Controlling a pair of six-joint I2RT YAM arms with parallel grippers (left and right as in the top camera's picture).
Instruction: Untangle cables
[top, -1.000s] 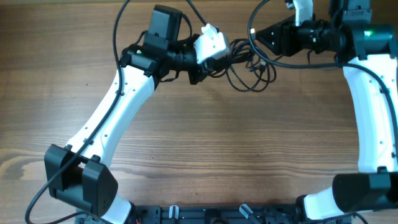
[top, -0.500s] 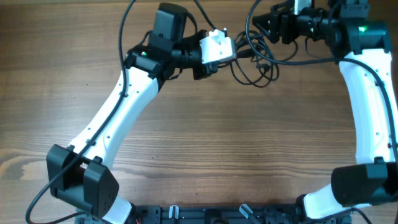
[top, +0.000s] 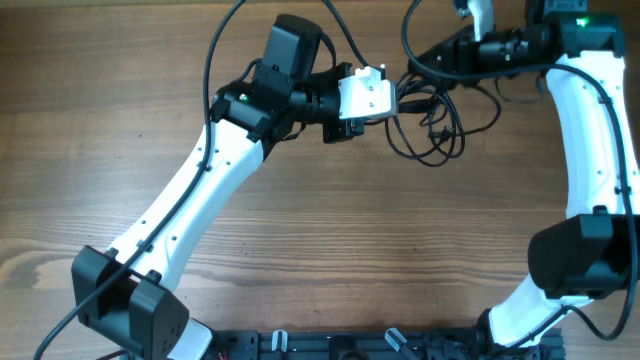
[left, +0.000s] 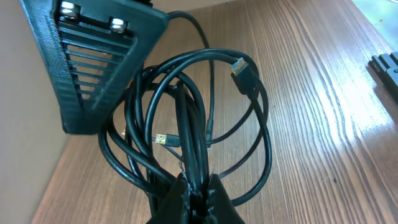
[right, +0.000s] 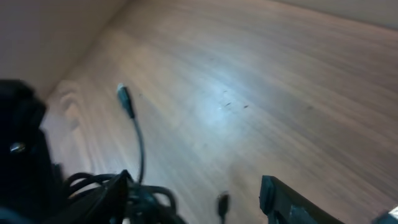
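Note:
The cable loops bunch against my right gripper's finger, outside its open fingers, so I will back that gripper clear and take the tangle (top: 416, 106) close beside my left gripper.
The cables (top: 432, 122) are a tangle of thin black cords in loose loops at the table's far middle. My left gripper (top: 397, 100) is shut on several strands, and in the left wrist view the jaws (left: 196, 190) pinch the bundle (left: 186, 124). Loops fan out above them, with a silver-tipped plug (left: 242, 67) and a small plug (left: 160, 139). My right gripper (top: 422, 62) is just beyond the tangle. In the right wrist view it (right: 196, 196) is open, with the cables (right: 146, 199) against its left finger, one plug (right: 124, 98) sticking up and another (right: 222, 203) between the fingers.
The wooden table (top: 330, 240) spreads toward the near side. The white left arm (top: 190, 190) crosses the left half and the right arm (top: 595, 150) runs along the right edge. Thicker black arm cables (top: 215, 50) arc near the far edge.
My left gripper has moved right with the cable bundle, dragging the loops right and slightly nearer. My right gripper lowered a little and stays by the tangle.

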